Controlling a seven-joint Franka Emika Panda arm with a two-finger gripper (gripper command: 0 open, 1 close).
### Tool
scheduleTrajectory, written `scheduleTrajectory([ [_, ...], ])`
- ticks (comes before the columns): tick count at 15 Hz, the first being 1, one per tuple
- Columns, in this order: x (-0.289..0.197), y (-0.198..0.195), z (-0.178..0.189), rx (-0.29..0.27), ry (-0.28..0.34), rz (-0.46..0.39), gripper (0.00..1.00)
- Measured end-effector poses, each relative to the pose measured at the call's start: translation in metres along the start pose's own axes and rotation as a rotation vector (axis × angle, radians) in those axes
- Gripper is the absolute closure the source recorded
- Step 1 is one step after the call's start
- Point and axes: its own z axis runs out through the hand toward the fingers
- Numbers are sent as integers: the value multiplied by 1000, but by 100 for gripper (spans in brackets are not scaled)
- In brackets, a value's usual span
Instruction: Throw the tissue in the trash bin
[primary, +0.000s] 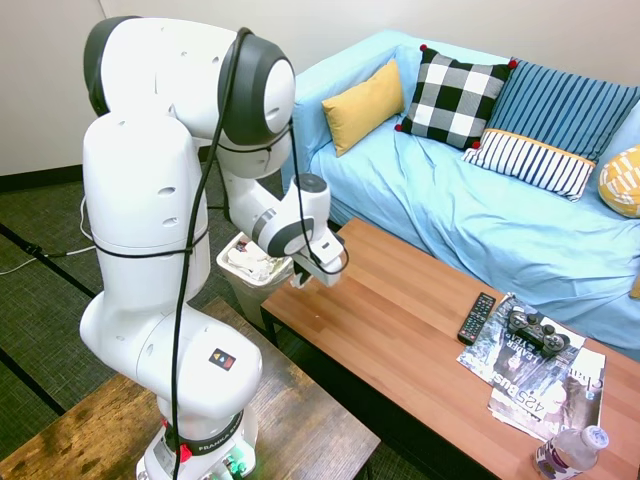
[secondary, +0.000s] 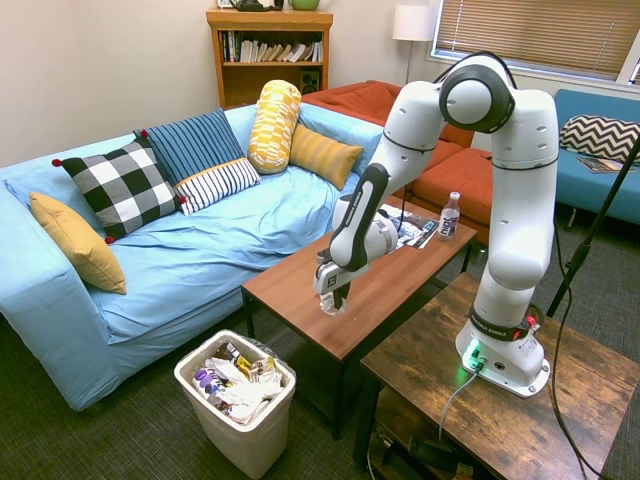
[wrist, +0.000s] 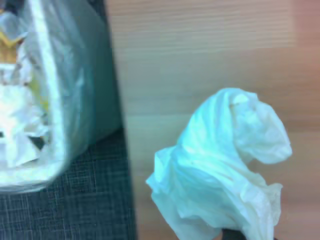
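I should release the tissue, now just above the coffee table's near end, from my gripper onto the white paper and wrappers (primary: 260, 261) (wrist: 27, 117) in the lined trash bin.
The tissue (secondary: 329, 304) is a crumpled white wad pinched in my gripper (secondary: 330, 300), which is shut on it just above the near end of the wooden coffee table (secondary: 380, 285). The wrist view shows the tissue (wrist: 225, 165) over the table's edge, with the trash bin (wrist: 55, 125) right beside that edge. The trash bin (secondary: 190, 385) is a white wastebasket on the carpet, lined with a bag and full of paper and wrappers, standing off the table's end and lower than the gripper. From the other side the bin (primary: 228, 270) is partly hidden behind my arm and gripper (primary: 300, 278).
A black remote (primary: 476, 318), a game controller (primary: 537, 333) on magazines (primary: 540, 385) and a water bottle (primary: 570, 452) lie at the table's far end. A blue couch (secondary: 200, 250) with pillows runs along the table. Dark carpet surrounds the bin.
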Motion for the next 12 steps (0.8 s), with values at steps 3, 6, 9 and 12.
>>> scheduleTrajectory([
  [3, -26, -71, -16, -18, 57, -63, 100],
  [6, -48, -131, -12, -42, 66, -115, 100],
  [9, -80, -171, 31, -69, 60, -169, 100],
  [12, -96, -198, 71, -77, 58, -200, 100],
])
